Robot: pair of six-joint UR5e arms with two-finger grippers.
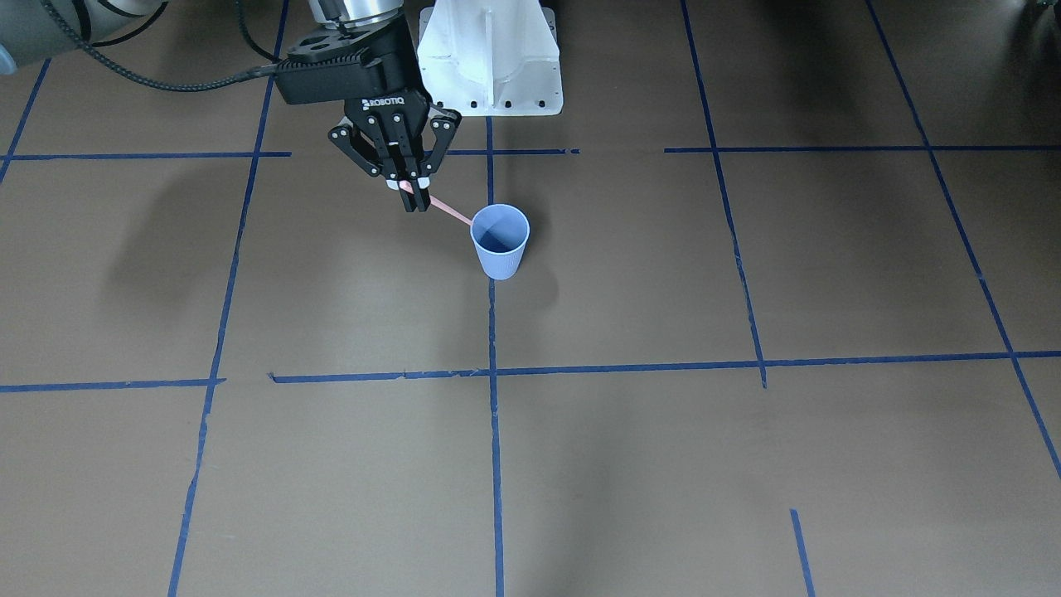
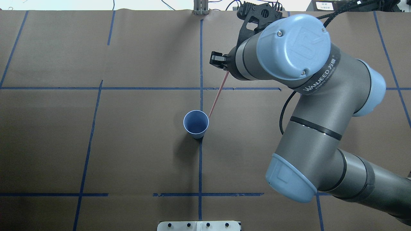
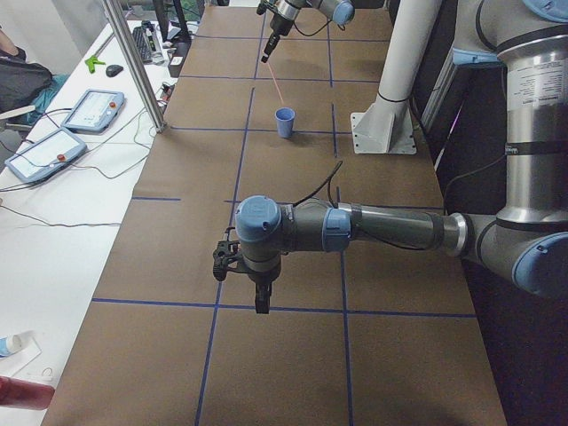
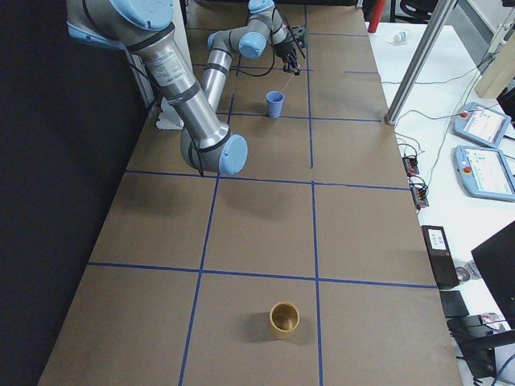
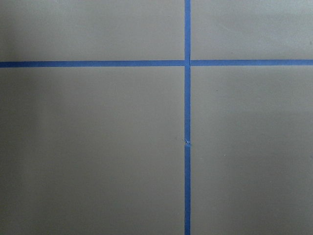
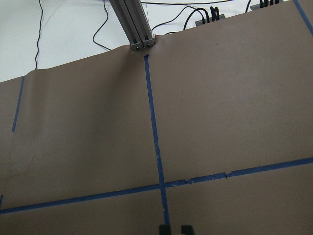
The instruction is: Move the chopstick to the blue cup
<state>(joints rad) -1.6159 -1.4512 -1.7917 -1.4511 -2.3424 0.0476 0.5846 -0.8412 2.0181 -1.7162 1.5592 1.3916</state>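
Note:
Next, I let go of the pink chopstick with my right gripper inside the light blue cup [image 1: 500, 247], near the front of its rim.
The light blue ribbed cup [image 1: 500, 240] stands upright near the table's middle tape line; it also shows in the overhead view [image 2: 196, 123]. My right gripper [image 1: 412, 195] is shut on the upper end of one thin pink chopstick [image 1: 448, 212]. The chopstick [image 2: 218, 94] slants down from the gripper [image 2: 218, 62], and its lower tip is at the outer edge of the cup's rim. I cannot tell if it touches. My left gripper [image 3: 260, 297] hangs over bare table far from the cup. It shows only in the left side view, so I cannot tell whether it is open or shut.
The white robot base [image 1: 489, 58] stands just behind the cup. A brown cup [image 4: 283, 319] stands at the table's other end. An aluminium post [image 6: 139, 29] rises at the table's far edge. Blue tape lines cross the brown table.

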